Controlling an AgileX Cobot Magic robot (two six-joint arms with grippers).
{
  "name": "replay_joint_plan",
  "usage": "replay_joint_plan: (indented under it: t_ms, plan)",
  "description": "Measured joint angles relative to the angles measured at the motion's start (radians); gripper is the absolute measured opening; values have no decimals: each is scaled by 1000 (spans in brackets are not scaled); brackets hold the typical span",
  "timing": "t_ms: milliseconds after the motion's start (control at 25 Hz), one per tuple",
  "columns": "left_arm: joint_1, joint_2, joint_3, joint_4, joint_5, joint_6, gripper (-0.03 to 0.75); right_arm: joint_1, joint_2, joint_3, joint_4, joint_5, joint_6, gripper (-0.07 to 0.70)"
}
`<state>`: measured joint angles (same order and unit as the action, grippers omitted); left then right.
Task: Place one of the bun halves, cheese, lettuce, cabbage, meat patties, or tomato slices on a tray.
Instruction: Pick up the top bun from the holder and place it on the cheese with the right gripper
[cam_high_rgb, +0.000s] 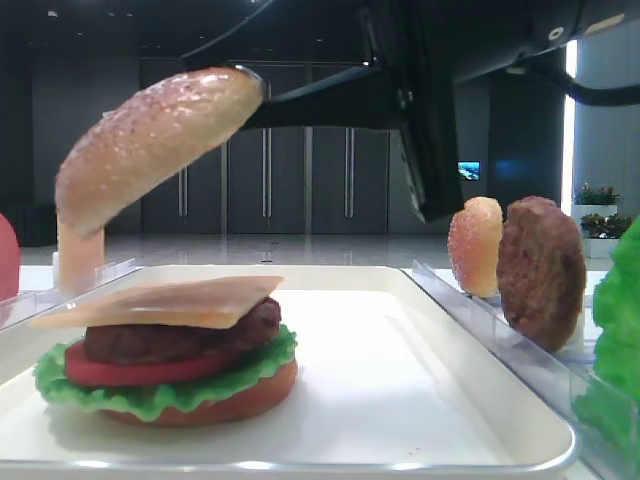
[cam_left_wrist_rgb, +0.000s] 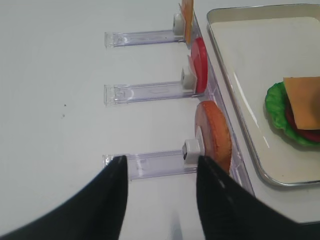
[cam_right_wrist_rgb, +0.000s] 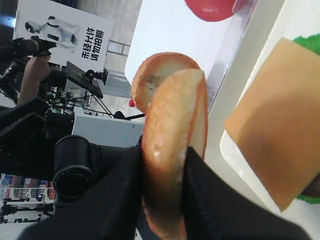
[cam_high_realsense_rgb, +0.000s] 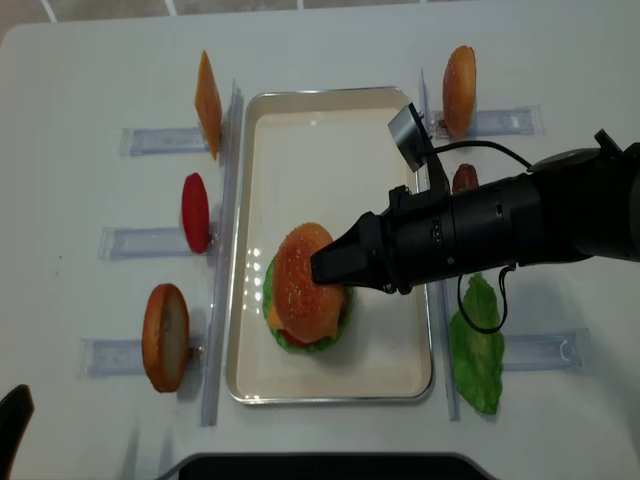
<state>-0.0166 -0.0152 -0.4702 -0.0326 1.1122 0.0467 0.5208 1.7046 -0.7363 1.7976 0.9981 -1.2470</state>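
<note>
Next, I let go of the sesame bun top, now held tilted just above the stack, with my right gripper on the cheese (cam_high_realsense_rgb: 300, 285) (cam_right_wrist_rgb: 256, 127) that tops the stack on the white tray.
My right gripper (cam_right_wrist_rgb: 165, 152) is shut on the edge of the domed sesame bun top (cam_high_rgb: 150, 135), holding it tilted just above the stack on the white tray (cam_high_realsense_rgb: 330, 130). The stack is a bottom bun, lettuce (cam_high_rgb: 150, 400), a tomato slice (cam_high_rgb: 130, 370), a meat patty (cam_high_rgb: 180, 335) and cheese (cam_high_rgb: 160, 300) on top. From overhead the bun top (cam_high_realsense_rgb: 298, 265) covers most of the stack. My left gripper (cam_left_wrist_rgb: 161, 162) hangs open over the table left of the tray, near an orange-brown bun (cam_left_wrist_rgb: 215, 135) in its rack, holding nothing.
Clear racks flank the tray. The left ones hold a cheese slice (cam_high_realsense_rgb: 208, 100), a tomato slice (cam_high_realsense_rgb: 195, 212) and the orange bun (cam_high_realsense_rgb: 165, 335). On the right stand a pale bun (cam_high_realsense_rgb: 459, 75) and a patty (cam_high_rgb: 540, 270), and lettuce (cam_high_realsense_rgb: 478, 350) lies there.
</note>
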Motion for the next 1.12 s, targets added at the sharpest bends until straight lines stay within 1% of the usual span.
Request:
replay_joint_plan:
  t_ms: [80,160,360,680,1120]
  plan:
    - [0,0,0,0,0,0,345,0,14,0,1,24,0,171]
    - [0,0,0,0,0,0,345,0,26,0,1,34,0,171]
    - [0,0,0,0,0,0,345,0,34,-2,2,30,0,171]
    - [0,0,0,0,0,0,345,0,74,-57,4,25,18,171]
    - [0,0,0,0,0,-3,345,7,137,-60,4,8,19,171]
